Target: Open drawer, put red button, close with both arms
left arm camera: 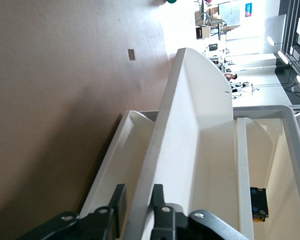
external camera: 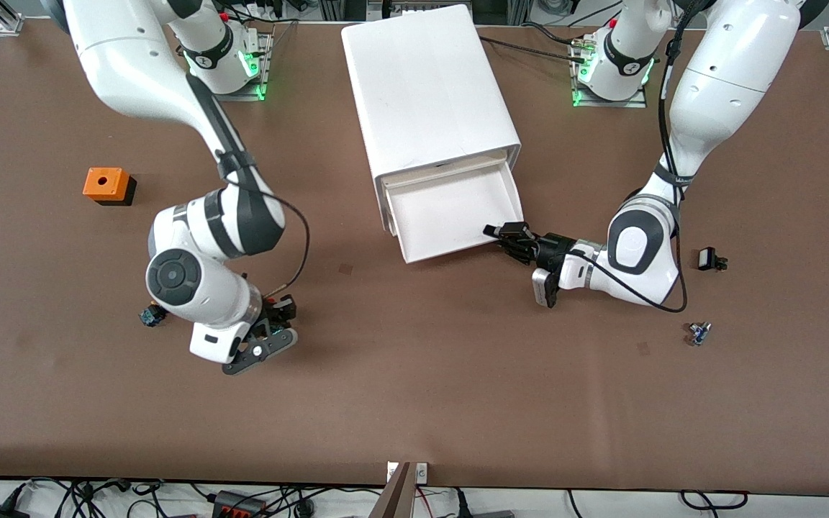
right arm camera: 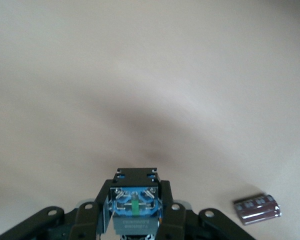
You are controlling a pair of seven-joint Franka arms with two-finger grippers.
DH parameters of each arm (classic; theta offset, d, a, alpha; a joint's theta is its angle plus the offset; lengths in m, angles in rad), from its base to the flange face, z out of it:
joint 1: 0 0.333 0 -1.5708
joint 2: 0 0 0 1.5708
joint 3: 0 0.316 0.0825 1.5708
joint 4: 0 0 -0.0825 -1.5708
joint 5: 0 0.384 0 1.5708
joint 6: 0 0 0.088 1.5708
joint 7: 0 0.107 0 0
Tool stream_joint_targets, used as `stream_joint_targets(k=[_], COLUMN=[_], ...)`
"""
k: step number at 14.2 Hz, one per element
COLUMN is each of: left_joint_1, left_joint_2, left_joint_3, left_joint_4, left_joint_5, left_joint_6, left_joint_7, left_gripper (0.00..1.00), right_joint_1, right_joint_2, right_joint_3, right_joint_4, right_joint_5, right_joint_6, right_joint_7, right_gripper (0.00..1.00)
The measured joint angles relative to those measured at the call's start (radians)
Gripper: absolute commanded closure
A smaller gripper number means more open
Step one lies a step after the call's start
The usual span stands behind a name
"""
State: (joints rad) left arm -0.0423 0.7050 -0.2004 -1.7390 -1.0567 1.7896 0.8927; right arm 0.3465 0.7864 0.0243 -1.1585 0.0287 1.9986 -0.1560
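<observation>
The robot's right gripper needs to release the button inside the open drawer [external camera: 447, 224], close behind the middle of the drawer's front panel.
The white cabinet [external camera: 429, 86] stands mid-table with its drawer [external camera: 450, 216] pulled open. My left gripper [external camera: 504, 234] is at the drawer's front corner toward the left arm's end. In the left wrist view its fingers [left arm camera: 119, 200] stand on either side of the drawer's front panel [left arm camera: 180, 125], shut on it. My right gripper [external camera: 275, 324] is low over the table toward the right arm's end. It is shut on a small button with a black and blue body [right arm camera: 135, 207]. The button's cap is hidden, so its colour does not show.
An orange box with a hole [external camera: 106, 185] sits toward the right arm's end. A small dark button [external camera: 150, 315] lies beside the right arm's wrist. A small black part [external camera: 711, 259] and a small blue part [external camera: 699, 333] lie toward the left arm's end.
</observation>
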Motion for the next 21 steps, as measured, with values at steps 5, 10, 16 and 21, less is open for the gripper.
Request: stream_joint_targets(k=[5, 10, 16, 21], left_joint_1=[0.024, 0.056, 0.061, 0.105], left_joint_2=[-0.044, -0.142, -0.252, -0.359], left_joint_3=[0.040, 0.045, 0.046, 0.045], left_joint_4=[0.095, 0.181, 0.196, 0.169], left_joint_5=[0.218, 0.539, 0.842, 0.952], left_joint_6=[0.005, -0.086, -0.147, -0.205], left_joint_7=[-0.154, -0.467, -0.756, -0.775], left_gripper=[0.00, 0.00, 0.00, 0.00], right_joint_1=[0.126, 0.286, 0.349, 0.418], right_joint_2=[-0.001, -0.007, -0.001, 0.029], right_joint_3=[0.003, 0.003, 0.042, 0.045], right_joint_4=[0.109, 0.162, 0.165, 0.163], right_joint_5=[0.001, 0.001, 0.001, 0.001], right_joint_6=[-0.080, -0.071, -0.039, -0.054], right_joint_7=[0.126, 0.395, 0.570, 0.639], right_gripper=[1.00, 1.00, 1.00, 1.00])
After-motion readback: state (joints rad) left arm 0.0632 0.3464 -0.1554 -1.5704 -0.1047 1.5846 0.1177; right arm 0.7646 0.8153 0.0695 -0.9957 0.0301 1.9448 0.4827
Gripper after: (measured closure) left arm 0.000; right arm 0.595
